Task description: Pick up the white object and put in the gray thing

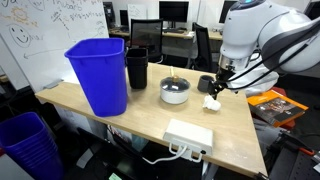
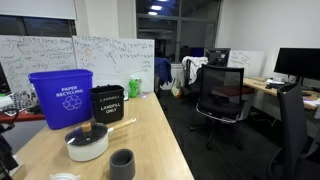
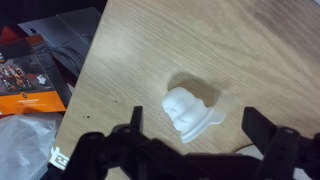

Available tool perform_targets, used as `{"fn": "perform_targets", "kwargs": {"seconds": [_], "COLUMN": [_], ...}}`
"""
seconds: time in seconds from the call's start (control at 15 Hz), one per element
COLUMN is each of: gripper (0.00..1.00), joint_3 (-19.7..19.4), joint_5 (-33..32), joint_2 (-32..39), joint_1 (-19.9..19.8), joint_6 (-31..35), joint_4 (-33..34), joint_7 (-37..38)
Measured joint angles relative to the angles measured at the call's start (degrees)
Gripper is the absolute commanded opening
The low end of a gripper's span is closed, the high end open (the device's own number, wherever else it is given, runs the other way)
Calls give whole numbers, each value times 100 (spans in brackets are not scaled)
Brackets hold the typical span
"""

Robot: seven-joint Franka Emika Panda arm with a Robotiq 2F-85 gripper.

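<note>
The white object has a wide flared edge (image 1: 208, 99) (image 3: 194, 135), opposite its ribbed end. My gripper goes there next and closes on it.
A small white moulded object (image 3: 190, 110) lies on the wooden table, also seen near the table's edge in an exterior view (image 1: 211, 102). My gripper (image 3: 198, 128) hovers just above it, open, with one finger on each side and nothing held; it also shows in an exterior view (image 1: 217, 88). A dark gray cup (image 1: 206, 83) stands just behind the white object and also shows in the exterior view from across the table (image 2: 122, 163). A gray-white pot with a lid (image 1: 175, 91) sits beside the cup.
A blue recycling bin (image 1: 99, 74) and a black bin (image 1: 137, 67) stand on the table's far side. A white power strip (image 1: 188, 135) lies near the front edge. Orange packaging (image 3: 30, 85) lies beyond the table edge.
</note>
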Motion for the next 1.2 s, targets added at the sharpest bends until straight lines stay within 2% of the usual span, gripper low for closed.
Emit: {"fn": "perform_targets", "kwargs": {"seconds": [0.47, 1.0, 1.2], "gripper": [100, 100, 100], "joint_3": [-22, -56, -116], "joint_5": [-50, -865, -1875], "joint_2": [-3, 251, 566], "joint_1": [23, 94, 152], "joint_6": [-5, 135, 295], "joint_4": [4, 126, 316], "joint_7": [119, 1534, 2484]}}
